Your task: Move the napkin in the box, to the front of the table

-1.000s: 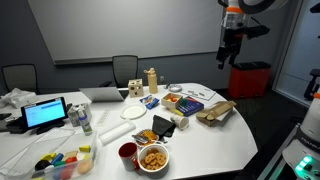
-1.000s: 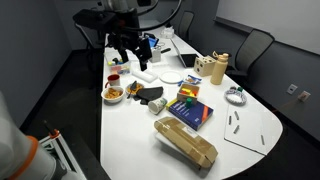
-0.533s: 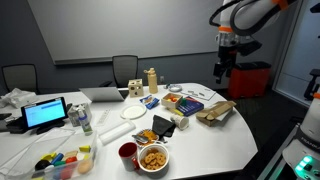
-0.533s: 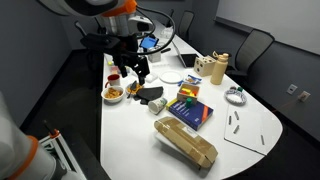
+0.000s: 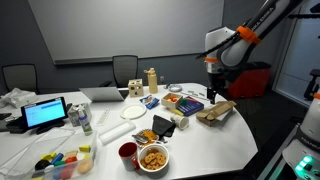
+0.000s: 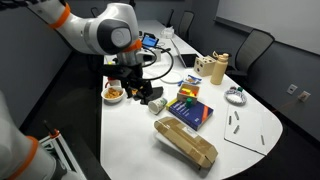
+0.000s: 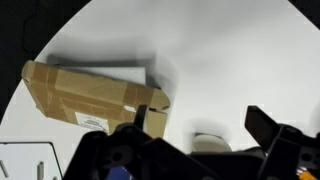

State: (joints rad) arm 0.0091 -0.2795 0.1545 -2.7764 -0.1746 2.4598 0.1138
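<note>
The robot's gripper needs to close on the napkin's exposed corner (image 5: 218, 121) (image 7: 143, 72), where the white napkin pokes out of the brown box next to the bare table.
A tan-brown cardboard box lies near the rounded end of the white table (image 5: 215, 142). It shows in both exterior views (image 6: 185, 143). In the wrist view (image 7: 90, 95) it looks like a flattish brown bundle with a white label, at the left. My gripper (image 5: 212, 93) hangs open and empty in the air above the table, close to the cardboard box but not touching it. It also shows against the black napkin in an exterior view (image 6: 135, 87). In the wrist view the jaws (image 7: 200, 115) are spread over bare table (image 7: 230, 50), right of the cardboard box.
A black napkin (image 5: 163, 126), a food bowl (image 5: 153, 158), a red cup (image 5: 128, 153) and a white plate (image 5: 122, 115) lie mid-table. A colourful book (image 6: 190, 108) lies beside the cardboard box. A laptop (image 5: 45, 113) and chairs stand at the far end.
The arm has come down from high above the table's end and swung in towards the cardboard box. The gripper stays open. Nothing on the table has moved.
</note>
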